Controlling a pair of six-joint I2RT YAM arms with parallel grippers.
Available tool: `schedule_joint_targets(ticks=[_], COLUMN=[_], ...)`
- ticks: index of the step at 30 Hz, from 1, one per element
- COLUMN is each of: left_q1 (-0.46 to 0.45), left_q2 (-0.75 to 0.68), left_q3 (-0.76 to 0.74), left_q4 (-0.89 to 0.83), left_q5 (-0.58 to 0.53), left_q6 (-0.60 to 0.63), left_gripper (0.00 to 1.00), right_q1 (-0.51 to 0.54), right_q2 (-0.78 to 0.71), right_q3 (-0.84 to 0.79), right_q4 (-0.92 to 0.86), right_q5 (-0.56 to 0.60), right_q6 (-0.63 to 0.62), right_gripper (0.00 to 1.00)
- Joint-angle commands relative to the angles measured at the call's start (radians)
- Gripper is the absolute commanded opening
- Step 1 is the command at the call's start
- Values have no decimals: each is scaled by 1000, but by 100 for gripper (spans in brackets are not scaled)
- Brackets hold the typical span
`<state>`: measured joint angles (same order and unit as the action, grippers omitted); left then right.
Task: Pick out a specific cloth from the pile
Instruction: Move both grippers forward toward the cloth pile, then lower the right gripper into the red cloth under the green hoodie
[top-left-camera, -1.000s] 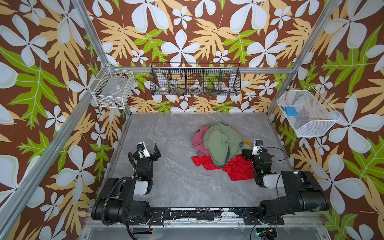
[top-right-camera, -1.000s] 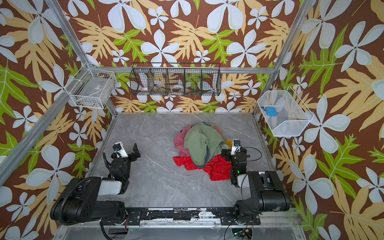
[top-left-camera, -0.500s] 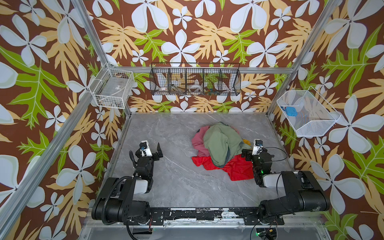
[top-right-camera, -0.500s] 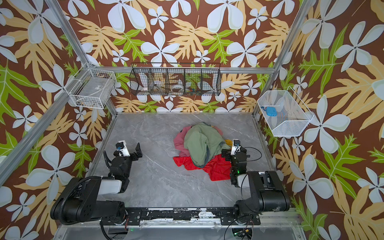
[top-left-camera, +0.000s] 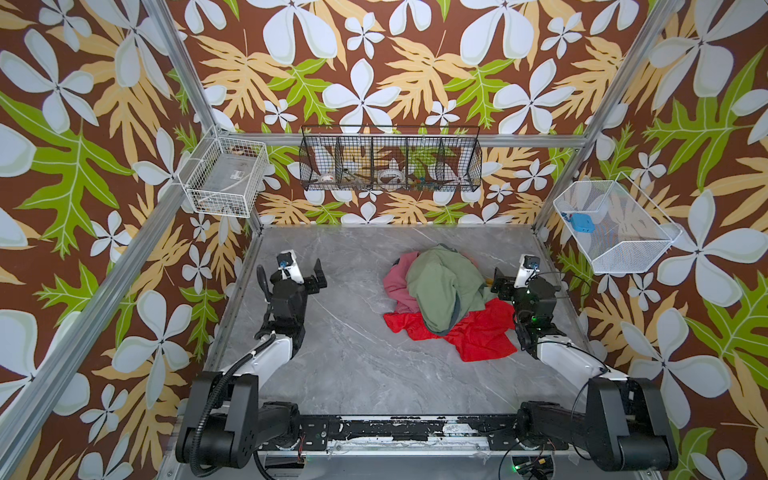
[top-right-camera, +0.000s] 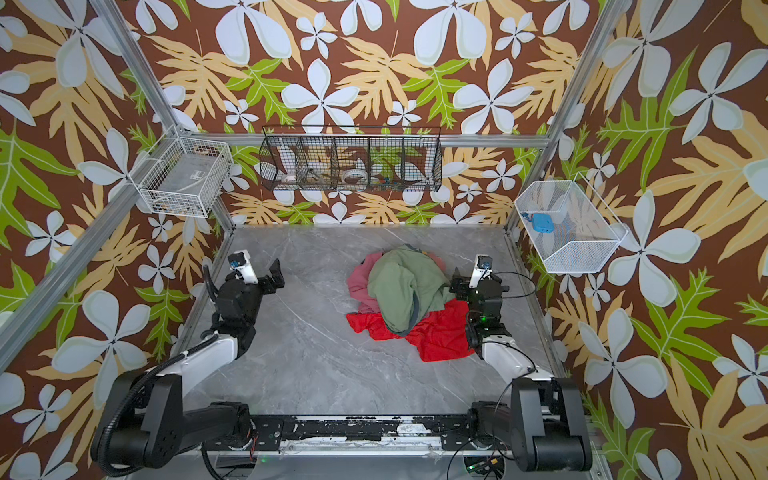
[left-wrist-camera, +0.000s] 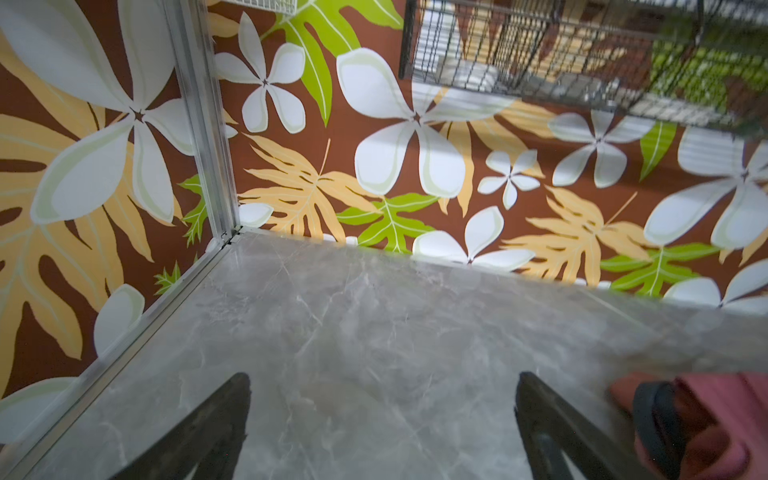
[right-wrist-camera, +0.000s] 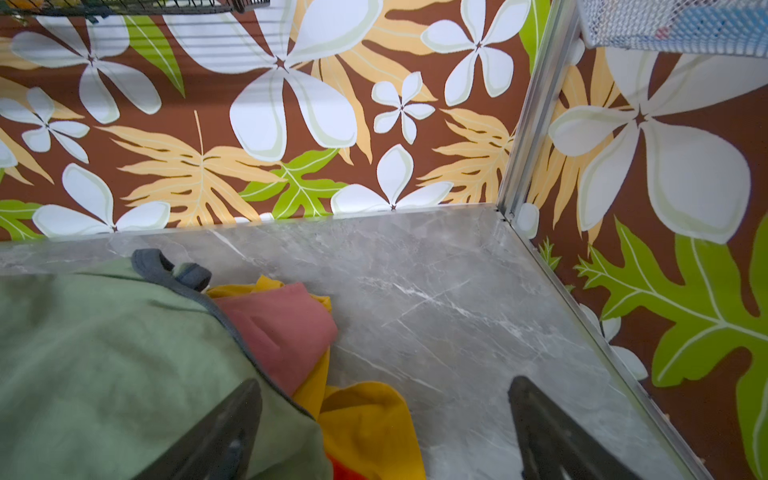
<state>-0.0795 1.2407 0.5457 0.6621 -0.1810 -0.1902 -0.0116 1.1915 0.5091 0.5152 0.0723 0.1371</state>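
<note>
The robot's right gripper should close on the red cloth's front edge (top-left-camera: 460, 342), beside the near tip of the green garment.
The pile (top-left-camera: 440, 286) (top-right-camera: 399, 286) lies right of centre on the grey table, a sage green garment on top. The cloth (top-left-camera: 478, 332) (top-right-camera: 436, 336), bright red, spreads out from under the pile's front edge, and a sliver of it (right-wrist-camera: 340, 467) shows in the right wrist view. My right gripper (top-left-camera: 503, 284) (top-right-camera: 457, 282) (right-wrist-camera: 384, 382) stands open at the pile's right edge. One finger is over the green garment (right-wrist-camera: 104, 365), and a mustard yellow fold (right-wrist-camera: 365, 424) lies below the gap. My left gripper (top-left-camera: 313, 280) (top-right-camera: 274, 274) (left-wrist-camera: 382, 378) is open over bare table, well left of the pile.
A dusty pink garment (top-left-camera: 395, 282) (left-wrist-camera: 727, 415) forms the pile's left side. A black wire basket (top-left-camera: 390, 160) hangs on the back wall, a white one (top-left-camera: 224, 178) at the left corner, and another (top-left-camera: 615, 228) on the right wall. Aluminium posts stand in the corners.
Both grippers have shifted toward the back wall. The left one stays over bare table, the right one beside the pile. The pile has not moved.
</note>
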Motion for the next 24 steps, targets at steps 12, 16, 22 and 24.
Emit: schedule_joint_targets(ticks=[12, 16, 22, 24], left_q1=[-246, -292, -302, -302], left_q2=[-201, -242, -351, -388], left_q3=[-192, -244, -316, -337], left_q4=[-185, -187, -221, -235], left_q5=[-155, -168, -201, -209], left_q6=[-360, -370, -405, -405], left_gripper=[98, 98, 99, 100], right_q1=[32, 169, 347, 383], right_q2=[-282, -326, -359, -362], right_q3=[20, -28, -99, -120], right_q4=[-646, -699, -754, -763], right_q5=[-142, -122, -85, -84], right_q6=[291, 368, 523, 551], right_gripper=[83, 82, 79, 78])
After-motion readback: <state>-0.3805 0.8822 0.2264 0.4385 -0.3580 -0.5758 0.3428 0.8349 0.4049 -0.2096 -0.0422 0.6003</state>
